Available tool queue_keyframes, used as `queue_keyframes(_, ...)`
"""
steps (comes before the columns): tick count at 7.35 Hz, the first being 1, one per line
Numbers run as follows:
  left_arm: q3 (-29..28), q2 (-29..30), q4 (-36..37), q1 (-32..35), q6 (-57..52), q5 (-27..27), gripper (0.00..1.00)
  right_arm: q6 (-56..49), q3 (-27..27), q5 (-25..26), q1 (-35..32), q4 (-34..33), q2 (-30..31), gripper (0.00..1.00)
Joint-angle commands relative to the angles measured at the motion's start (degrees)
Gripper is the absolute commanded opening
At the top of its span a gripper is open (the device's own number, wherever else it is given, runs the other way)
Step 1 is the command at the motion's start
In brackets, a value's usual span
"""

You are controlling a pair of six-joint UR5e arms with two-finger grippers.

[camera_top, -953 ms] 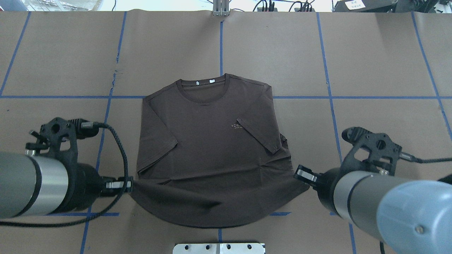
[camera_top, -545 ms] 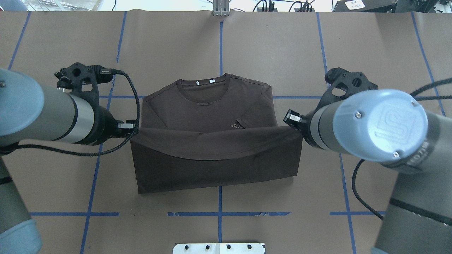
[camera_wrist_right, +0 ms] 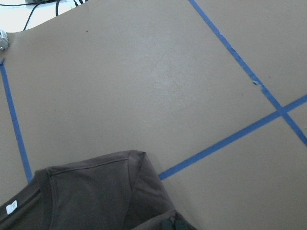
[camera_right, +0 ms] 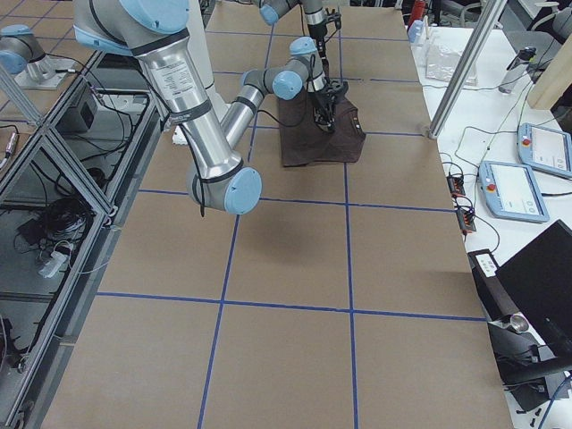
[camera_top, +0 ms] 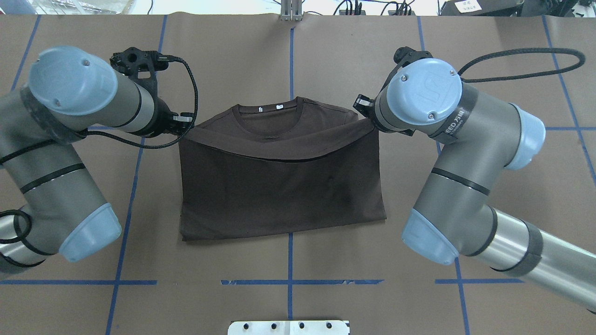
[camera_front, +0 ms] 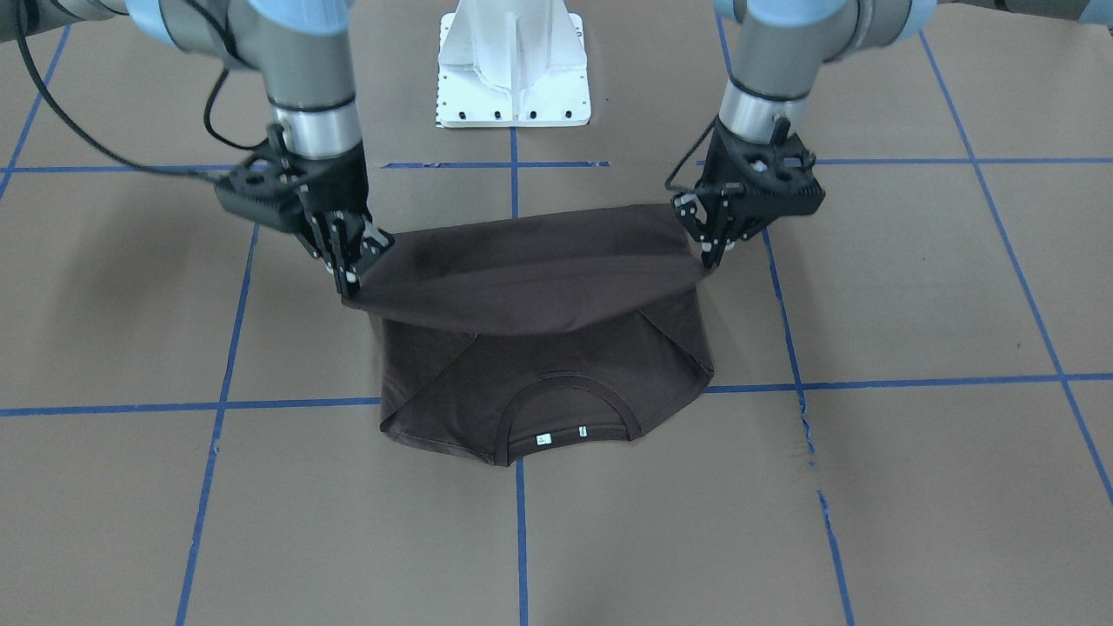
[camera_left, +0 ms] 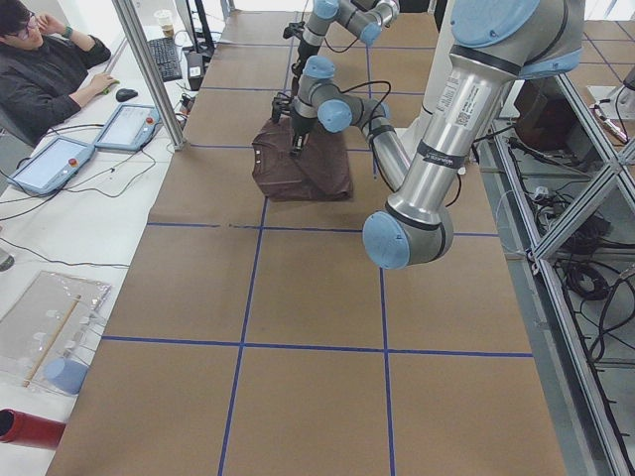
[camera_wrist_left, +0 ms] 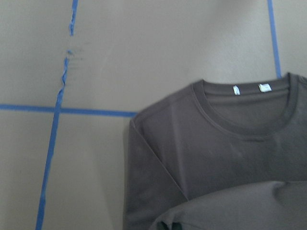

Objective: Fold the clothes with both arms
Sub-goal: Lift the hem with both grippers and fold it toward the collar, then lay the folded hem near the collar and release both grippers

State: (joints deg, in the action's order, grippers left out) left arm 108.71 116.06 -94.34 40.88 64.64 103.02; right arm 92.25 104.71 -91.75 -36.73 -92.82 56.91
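Note:
I should let go of the T-shirt's hem corner with my left gripper on the T-shirt's shoulder tip nearer the torn blue tape (camera_front: 714, 372) (camera_wrist_left: 134, 121).
The dark brown T-shirt (camera_top: 279, 195) lies on the brown paper table with its lower half doubled over toward the collar (camera_top: 267, 118). My left gripper (camera_top: 183, 124) is shut on the hem's left corner and my right gripper (camera_top: 366, 120) on its right corner, both just above the shoulders. The hem sags between them. From the front, the left gripper (camera_front: 709, 252) and right gripper (camera_front: 348, 280) hold the raised edge of the shirt (camera_front: 539, 278) above the collar (camera_front: 565, 417). The left wrist view shows the white neck tags (camera_wrist_left: 249, 88) beyond the raised hem.
The white metal base (camera_front: 513, 69) stands at the robot's side of the table. Blue tape lines (camera_top: 123, 232) grid the paper. A person (camera_left: 40, 69) sits at a side desk with control tablets (camera_left: 50, 164). A metal post (camera_top: 291, 11) stands at the far edge.
Both grippers have carried the hem farther from the robot, up to shoulder level near the collar. The chest lettering and sleeves are now covered by the folded half.

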Motion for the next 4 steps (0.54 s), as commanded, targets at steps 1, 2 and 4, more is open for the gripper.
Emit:
queue_keyframes(1, -12.7, 0.6, -12.9, 0.9, -0.9, -0.2, 0.00, -1.0, -13.1, -0.1, -1.1, 9.4, -3.4, 0.00)
queue_keyframes(2, -16.3, 1.5, -15.0, 0.9, -0.9, -0.2, 0.00, -1.7, -15.2, -0.2, -1.6, 10.5, -3.5, 0.00)
queue_keyframes(4, -19.4, 2.2, -17.4, 0.9, -0.9, -0.3, 0.00, -2.3, -16.6, -0.5, -1.9, 10.6, -3.5, 0.00)
